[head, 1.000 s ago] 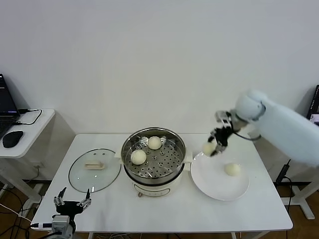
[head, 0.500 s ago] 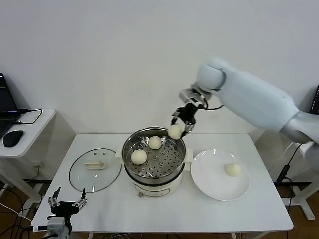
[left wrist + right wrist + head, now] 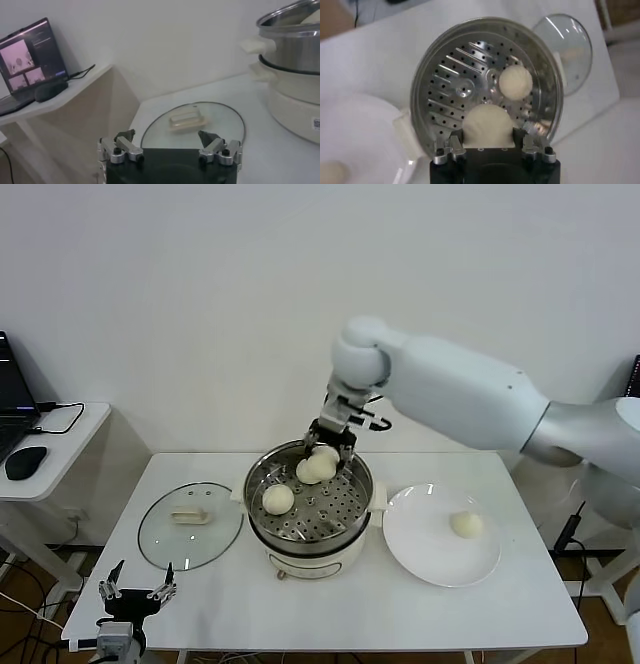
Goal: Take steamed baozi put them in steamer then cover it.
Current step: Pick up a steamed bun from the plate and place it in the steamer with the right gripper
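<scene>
I need to use my right gripper to set the held baozi down on the steamer tray's front part (image 3: 303,521) (image 3: 476,59), beside the baozi on the left. The held baozi is now still high over the back part.
The steamer (image 3: 290,536) stands mid-table with two baozi on its tray, at the left (image 3: 277,499) and the back. My right gripper (image 3: 327,452) is shut on another baozi (image 3: 326,461) and holds it over the tray's back part. The right wrist view shows the held baozi (image 3: 488,125) between the fingers above the perforated tray (image 3: 455,75), with one baozi (image 3: 515,82) beyond. A fourth baozi (image 3: 465,524) lies on the white plate (image 3: 405,544). The glass cover (image 3: 190,524) lies flat left of the steamer. My left gripper (image 3: 133,591) is open, low before the table's front-left corner.
A side desk on the left carries a laptop (image 3: 30,55) and a mouse (image 3: 25,459). The left wrist view shows the cover (image 3: 192,122) just ahead and the steamer (image 3: 292,60) beyond. A white wall stands behind the table.
My right gripper carried the baozi from above the plate leftward and a little upward to the steamer. The left arm has hardly moved.
</scene>
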Action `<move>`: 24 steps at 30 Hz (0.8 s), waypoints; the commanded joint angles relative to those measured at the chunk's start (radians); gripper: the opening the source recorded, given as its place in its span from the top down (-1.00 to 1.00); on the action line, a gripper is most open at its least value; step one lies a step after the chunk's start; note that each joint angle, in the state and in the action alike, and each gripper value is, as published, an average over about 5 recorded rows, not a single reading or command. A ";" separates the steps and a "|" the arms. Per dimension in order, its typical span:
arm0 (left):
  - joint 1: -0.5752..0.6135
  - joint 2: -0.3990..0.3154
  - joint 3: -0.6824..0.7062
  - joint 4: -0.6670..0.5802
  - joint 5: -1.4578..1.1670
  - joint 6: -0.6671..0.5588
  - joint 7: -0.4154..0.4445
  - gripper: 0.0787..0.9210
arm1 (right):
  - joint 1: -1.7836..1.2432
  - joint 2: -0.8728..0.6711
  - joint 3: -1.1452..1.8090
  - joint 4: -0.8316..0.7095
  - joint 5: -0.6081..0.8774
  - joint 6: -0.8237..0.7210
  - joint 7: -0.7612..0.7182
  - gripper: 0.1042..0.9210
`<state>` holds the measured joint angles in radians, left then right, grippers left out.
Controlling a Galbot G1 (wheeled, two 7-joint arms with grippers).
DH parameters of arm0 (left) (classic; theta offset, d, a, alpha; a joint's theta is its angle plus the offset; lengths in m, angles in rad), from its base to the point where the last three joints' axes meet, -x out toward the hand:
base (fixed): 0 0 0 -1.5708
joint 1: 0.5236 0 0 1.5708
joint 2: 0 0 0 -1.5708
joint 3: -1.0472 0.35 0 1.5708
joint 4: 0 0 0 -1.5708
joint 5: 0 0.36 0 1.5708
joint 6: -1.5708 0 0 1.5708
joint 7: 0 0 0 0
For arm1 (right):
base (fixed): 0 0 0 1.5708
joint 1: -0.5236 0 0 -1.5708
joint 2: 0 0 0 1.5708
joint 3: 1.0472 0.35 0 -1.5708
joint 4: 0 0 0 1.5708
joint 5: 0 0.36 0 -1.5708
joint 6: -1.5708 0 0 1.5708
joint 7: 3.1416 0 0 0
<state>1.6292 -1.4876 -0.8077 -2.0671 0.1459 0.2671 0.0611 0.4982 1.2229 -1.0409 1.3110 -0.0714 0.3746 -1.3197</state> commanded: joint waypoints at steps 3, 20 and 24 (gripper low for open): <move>0.002 0.002 -0.002 -0.002 -0.001 0.000 0.001 -0.77 | -0.021 0.034 -0.076 0.080 -0.033 0.093 0.038 -0.22; -0.005 -0.003 0.001 0.012 -0.002 0.000 0.003 -0.77 | -0.087 0.046 -0.104 0.076 -0.172 0.121 0.089 -0.22; -0.006 -0.003 0.002 0.014 -0.002 0.000 0.004 -0.77 | -0.106 0.047 -0.106 0.070 -0.175 0.118 0.100 -0.22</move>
<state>1.6237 -1.4910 -0.8061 -2.0545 0.1438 0.2667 0.0647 0.4122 1.2652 -1.1359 1.3736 -0.2106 0.4784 -1.2351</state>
